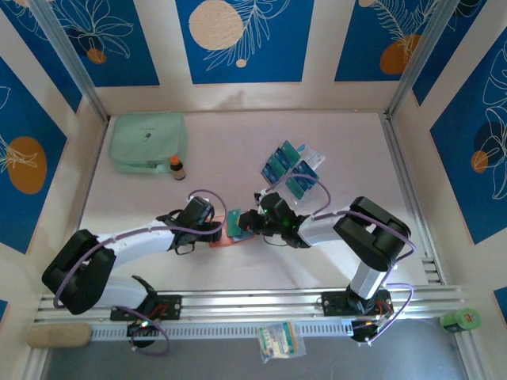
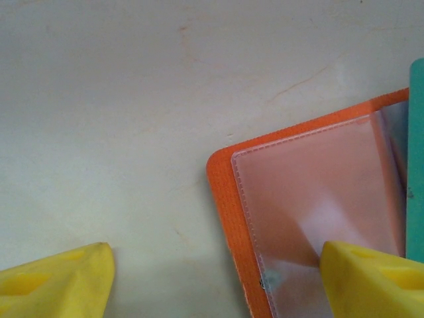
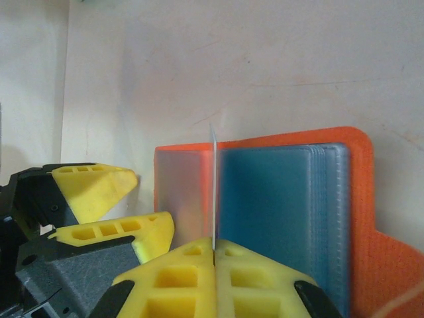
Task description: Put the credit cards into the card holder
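My right gripper is to release the credit card at the clear pocket's inner edge [image 1: 228, 231] [image 3: 208, 205], next to the card holder's bluish pockets. The card is upright over the holder's middle now.
The orange card holder [image 1: 226, 237] lies open on the table between my two grippers. My right gripper [image 3: 215, 246] is shut on a credit card [image 3: 214, 179], seen edge-on and upright over the holder's [image 3: 361, 199] middle, between a clear pocket and the bluish pockets [image 3: 278, 199]. From above, that card [image 1: 236, 224] looks teal. My left gripper [image 2: 215, 285] is open, astride the holder's [image 2: 222, 192] left edge. Its right finger [image 2: 374, 278] rests on the clear pocket [image 2: 311, 192] and its left finger [image 2: 59, 278] is over bare table. More credit cards [image 1: 287, 168] lie fanned further back.
A mint-green zip pouch [image 1: 147, 141] sits at the back left, with a small brown bottle [image 1: 177, 167] beside it. A white-and-blue sachet [image 1: 314, 157] lies by the fanned cards. Another packet [image 1: 279, 342] lies on the near ledge, and a green item [image 1: 460, 320] at the near right.
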